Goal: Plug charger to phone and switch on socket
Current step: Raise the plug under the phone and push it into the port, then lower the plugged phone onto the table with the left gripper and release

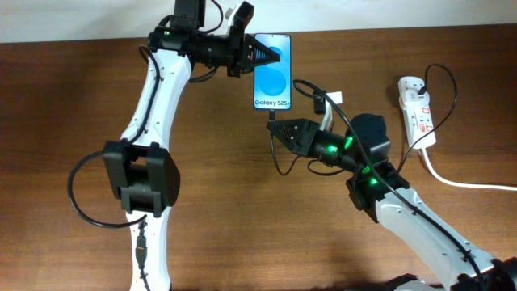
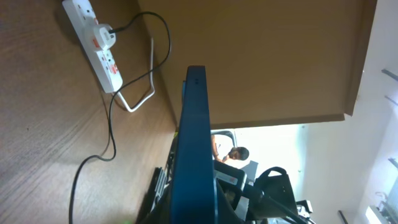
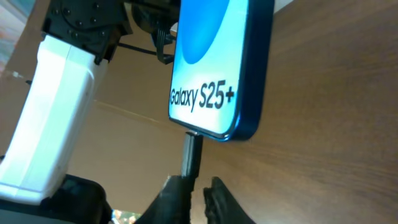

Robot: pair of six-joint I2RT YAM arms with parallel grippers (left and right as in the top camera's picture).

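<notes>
The robot's left gripper will release the phone on the bare table (image 1: 237, 136) between the black elbow and the right gripper.
The phone (image 1: 272, 74) is held up over the back of the table, blue screen up and showing "Galaxy S25+". My left gripper (image 1: 257, 55) is shut on its upper left part; the left wrist view shows the phone edge-on (image 2: 195, 124) between the jaws (image 2: 199, 202). My right gripper (image 1: 276, 129) sits just below the phone, shut on the charger's black plug (image 3: 191, 152). The plug tip meets the phone's bottom edge (image 3: 214, 127) above the fingers (image 3: 196, 193). The thin black cable (image 1: 283, 166) loops back under the right arm. The white socket (image 1: 416, 109) lies at the far right.
A plug sits in the socket's far end (image 2: 102, 34), with the black cable (image 2: 112, 124) trailing from it. The thick white cord (image 1: 460, 182) runs off the right edge. The left arm's elbow (image 1: 144, 174) stands over the table's left side.
</notes>
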